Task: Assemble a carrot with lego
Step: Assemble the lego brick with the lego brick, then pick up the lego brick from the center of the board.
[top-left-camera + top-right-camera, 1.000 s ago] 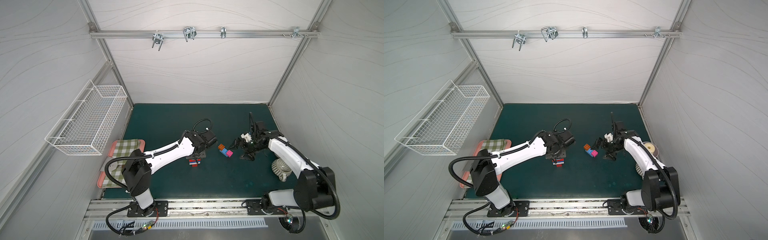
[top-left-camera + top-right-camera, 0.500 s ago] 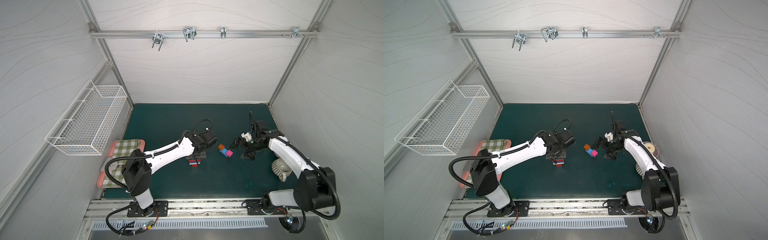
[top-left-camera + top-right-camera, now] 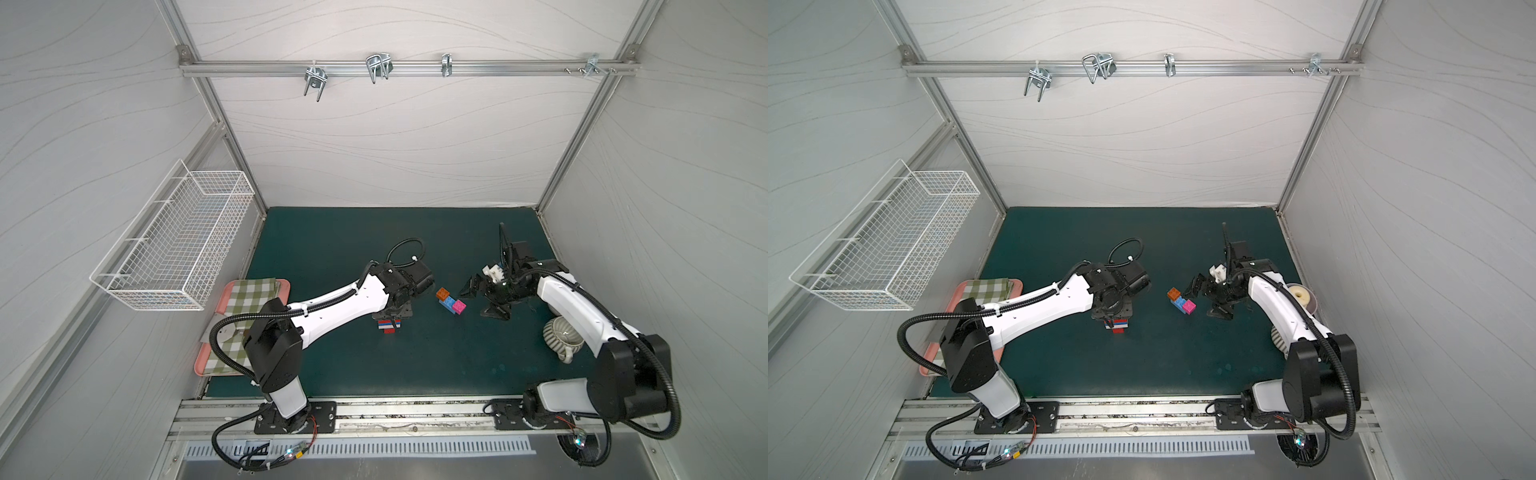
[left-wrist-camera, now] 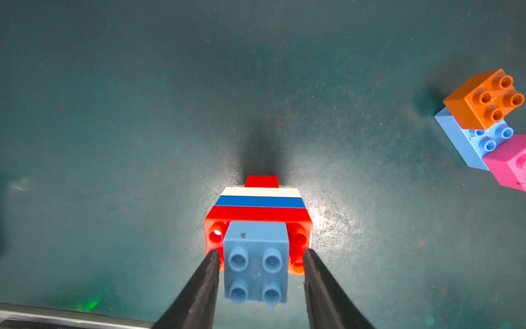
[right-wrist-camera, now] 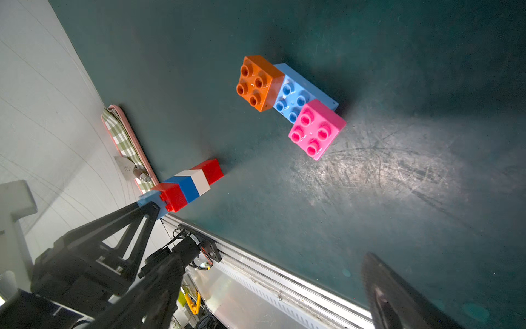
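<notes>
I need to close my right gripper on the middle of the longer light blue brick [image 3: 449, 301] [image 5: 296, 98], between the orange brick and the pink brick.
The carrot [image 3: 388, 326] is a short upright stack on the green mat: red tip at the bottom, then white, blue and red layers, with a small light blue brick [image 4: 256, 262] on top. My left gripper [image 4: 260, 255] points down over it, open. Its fingers flank the light blue brick with a thin gap on each side. Another lego cluster lies to the right: an orange brick [image 5: 257, 82] and a pink brick [image 5: 317, 129] sit on a longer light blue brick [image 5: 293, 99]. My right gripper [image 3: 482, 301] hovers wide open and empty just right of that cluster.
A pink tray with a checked cloth [image 3: 232, 307] lies at the mat's left edge. A wire basket [image 3: 178, 245] hangs on the left wall. A ribbed white cup [image 3: 561, 332] sits under my right arm. A metal rail [image 3: 374, 409] runs along the front.
My left gripper's jaws have parted and let go of the light blue brick on top of the stack. Neither arm has shifted noticeably, and the right gripper stays open.
</notes>
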### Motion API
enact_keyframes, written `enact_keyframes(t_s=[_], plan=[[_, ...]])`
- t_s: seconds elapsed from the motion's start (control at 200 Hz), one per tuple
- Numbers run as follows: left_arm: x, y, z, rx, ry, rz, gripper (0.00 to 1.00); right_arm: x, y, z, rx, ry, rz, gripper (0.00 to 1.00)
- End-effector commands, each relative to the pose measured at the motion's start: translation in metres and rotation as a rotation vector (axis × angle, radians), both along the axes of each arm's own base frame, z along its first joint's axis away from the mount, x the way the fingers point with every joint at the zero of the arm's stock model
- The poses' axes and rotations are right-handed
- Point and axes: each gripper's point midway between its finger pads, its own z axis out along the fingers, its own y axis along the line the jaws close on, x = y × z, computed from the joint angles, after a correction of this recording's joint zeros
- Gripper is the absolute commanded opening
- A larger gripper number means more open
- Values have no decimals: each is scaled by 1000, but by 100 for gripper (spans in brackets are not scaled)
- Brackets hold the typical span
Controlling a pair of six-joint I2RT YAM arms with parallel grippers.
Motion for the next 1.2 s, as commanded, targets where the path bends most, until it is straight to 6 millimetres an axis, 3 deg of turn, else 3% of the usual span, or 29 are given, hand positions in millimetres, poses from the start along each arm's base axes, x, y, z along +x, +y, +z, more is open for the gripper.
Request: enact_keyframes(t_s=[0.0, 0.19, 0.42, 0.535, 0.66, 0.88, 1.02, 1.196], plan=[[7, 3, 26, -11, -74, 5, 50, 3, -2, 8, -4, -11, -2, 99], [9, 6, 43, -21, -112, 9, 53, 11, 2, 5, -52, -56, 77, 99], [9, 17, 73, -37, -172, 4, 57, 43, 20, -12, -163, -132, 273, 99], [7, 33, 84, -22, -191, 15, 64, 60, 36, -23, -164, -165, 296, 99], [2, 59, 81, -17, -179, 54, 75, 73, 50, -35, -170, -205, 297, 99], [-4, 103, 70, -13, -158, 130, 85, 68, 59, -66, -144, -149, 295, 99], [-7, 112, 65, -20, -143, 148, 86, 61, 60, -80, -142, -115, 296, 99], [-9, 114, 60, -32, -140, 160, 88, 47, 67, -81, -131, -101, 317, 99]])
